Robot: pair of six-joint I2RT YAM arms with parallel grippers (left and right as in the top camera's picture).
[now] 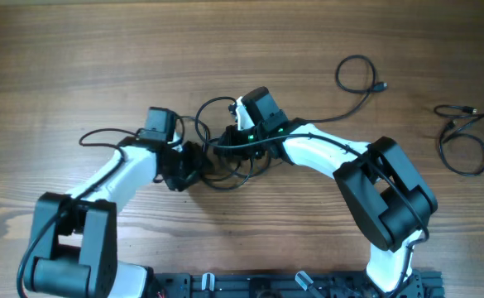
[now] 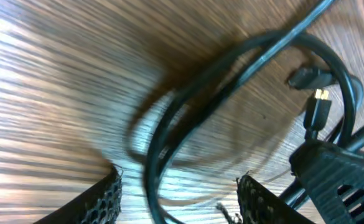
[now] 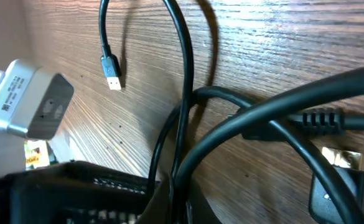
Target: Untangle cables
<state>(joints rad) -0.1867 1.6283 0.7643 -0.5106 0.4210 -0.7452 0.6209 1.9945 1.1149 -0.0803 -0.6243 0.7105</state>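
My right gripper is going to let go of the looped black cable, now in the knot mid-table, on the wood (image 1: 428,100) between its loop and the separate coiled cable.
A knot of thin black cables (image 1: 225,157) lies mid-table between both arms. My left gripper (image 1: 194,163) sits at its left side; in the left wrist view its fingers (image 2: 178,199) are open, with one cable loop (image 2: 154,162) passing between them untouched, and a gold-tipped plug (image 2: 318,107) beyond. My right gripper (image 1: 229,146) is over the knot; in the right wrist view its jaws (image 3: 182,205) appear shut on cable strands (image 3: 185,124) that rise from them. A plug end (image 3: 112,71) lies loose on the wood.
One cable runs from the knot to a loop (image 1: 353,74) at the back right. A separate coiled cable (image 1: 461,136) lies at the far right. A white labelled block (image 3: 29,99) sits at the left of the right wrist view. The wooden table (image 1: 76,66) shows throughout.
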